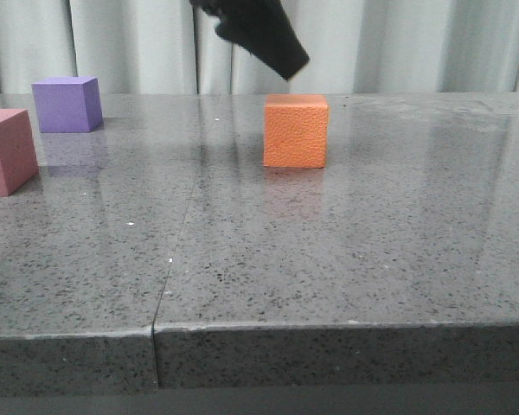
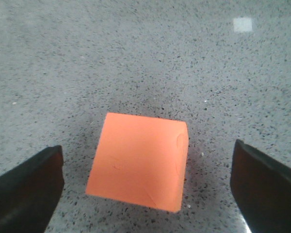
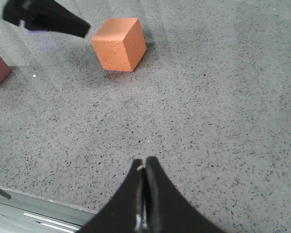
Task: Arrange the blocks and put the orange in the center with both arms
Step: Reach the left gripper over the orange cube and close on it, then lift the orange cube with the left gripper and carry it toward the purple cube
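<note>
The orange cube should go between the pink cube and the purple cube, so my left gripper should close on the opposite sides of the orange cube (image 1: 296, 125) (image 2: 138, 162).
The orange cube (image 1: 296, 131) stands on the grey stone table near the middle; it also shows in the right wrist view (image 3: 119, 43). My left gripper (image 1: 290, 59) hangs just above it and slightly behind, open and empty. In the left wrist view the orange cube (image 2: 138, 162) lies below and between the wide-apart fingers (image 2: 29, 187), untouched. The purple cube (image 1: 67, 104) stands at the back left. The pink cube (image 1: 4, 151) stands at the left edge, partly cut off. My right gripper (image 3: 144, 162) is shut and empty over the table's near part, and out of the front view.
The table (image 1: 329, 251) has a seam running from the front edge toward the back. Its front edge (image 3: 43, 201) lies close behind my right gripper. A pale curtain (image 1: 398, 43) hangs behind the table.
</note>
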`<move>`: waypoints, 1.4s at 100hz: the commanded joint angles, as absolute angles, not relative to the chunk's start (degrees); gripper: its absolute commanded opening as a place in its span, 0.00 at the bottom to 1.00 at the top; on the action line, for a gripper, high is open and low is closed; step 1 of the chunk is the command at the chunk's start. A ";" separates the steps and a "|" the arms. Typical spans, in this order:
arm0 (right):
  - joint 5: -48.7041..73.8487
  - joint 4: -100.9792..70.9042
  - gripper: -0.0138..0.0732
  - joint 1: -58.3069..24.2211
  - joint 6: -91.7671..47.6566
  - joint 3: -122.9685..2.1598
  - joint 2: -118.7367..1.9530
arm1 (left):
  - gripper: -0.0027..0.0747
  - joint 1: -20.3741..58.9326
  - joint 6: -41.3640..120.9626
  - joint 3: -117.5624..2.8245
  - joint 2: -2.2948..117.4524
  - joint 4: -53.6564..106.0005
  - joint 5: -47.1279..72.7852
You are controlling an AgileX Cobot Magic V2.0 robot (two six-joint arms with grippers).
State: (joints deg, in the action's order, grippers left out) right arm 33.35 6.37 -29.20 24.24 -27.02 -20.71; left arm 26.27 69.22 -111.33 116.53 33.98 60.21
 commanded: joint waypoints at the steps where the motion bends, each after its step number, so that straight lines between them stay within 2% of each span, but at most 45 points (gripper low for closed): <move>1: 29.03 7.40 0.08 -29.08 23.84 -28.39 -21.08 | 0.89 27.23 71.08 -113.36 114.47 36.50 56.62; 56: 29.04 7.40 0.08 -29.08 23.84 -28.39 -21.08 | 0.88 27.60 72.02 -113.36 119.41 36.44 56.25; 66: 29.04 7.40 0.08 -29.08 23.84 -28.39 -21.08 | 0.80 27.60 72.02 -113.36 119.41 36.44 56.25; 85: 29.04 7.40 0.08 -29.08 23.84 -28.39 -21.08 | 0.50 27.60 72.02 -113.36 119.41 36.44 56.25; 92: 29.04 7.40 0.08 -29.08 23.84 -28.39 -21.08 | 0.44 27.60 72.02 -113.36 119.41 36.44 56.25; 115: 29.04 7.40 0.08 -29.08 23.84 -28.39 -21.08 | 0.44 27.60 68.98 -113.72 118.20 36.15 55.43; 140: 29.04 7.40 0.08 -29.08 23.84 -28.39 -21.08 | 0.44 27.60 43.43 -118.00 114.34 23.42 54.36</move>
